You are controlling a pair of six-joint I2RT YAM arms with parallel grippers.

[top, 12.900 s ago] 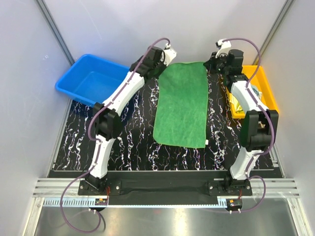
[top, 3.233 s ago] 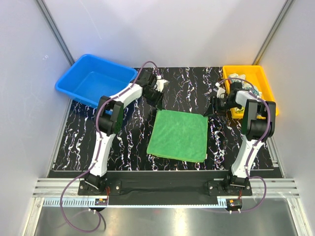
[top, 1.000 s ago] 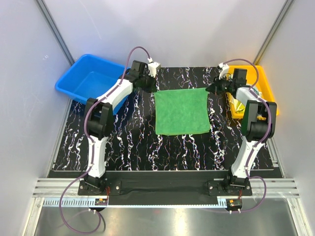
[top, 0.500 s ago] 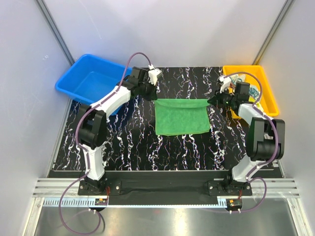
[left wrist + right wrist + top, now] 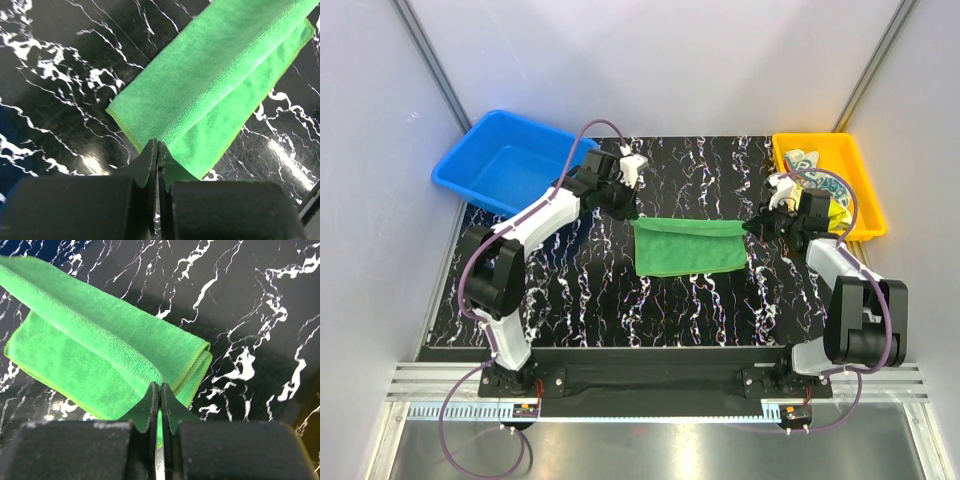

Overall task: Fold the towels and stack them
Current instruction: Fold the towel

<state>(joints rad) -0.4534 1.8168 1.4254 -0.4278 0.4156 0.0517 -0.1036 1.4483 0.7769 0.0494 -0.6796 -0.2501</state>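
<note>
Next, my right gripper lets go of the lifted edge on the green towel's near corner point(image 5: 745, 267) point(image 5: 161, 441), on the yellow bin's side.
The green towel point(image 5: 688, 246) lies mid-table, its far edge lifted and drawn toward the near edge. My left gripper point(image 5: 629, 213) is shut on its far left corner; the left wrist view shows the green towel point(image 5: 220, 75) pinched at my left gripper point(image 5: 157, 145). My right gripper point(image 5: 752, 226) is shut on the far right corner; the right wrist view shows the green towel point(image 5: 95, 340) doubled under my right gripper point(image 5: 160, 387). A yellow printed towel point(image 5: 825, 190) lies crumpled in the yellow bin point(image 5: 850, 150). The striped towel is in the yellow bin.
A blue bin point(image 5: 510, 160) stands at the back left, beyond the left arm. The black marbled table point(image 5: 700, 310) runs between the two arms. Grey walls close in both sides.
Both grippers have carried the towel's far edge toward the near edge, so the visible green patch has shrunk from a square to a narrow band.
</note>
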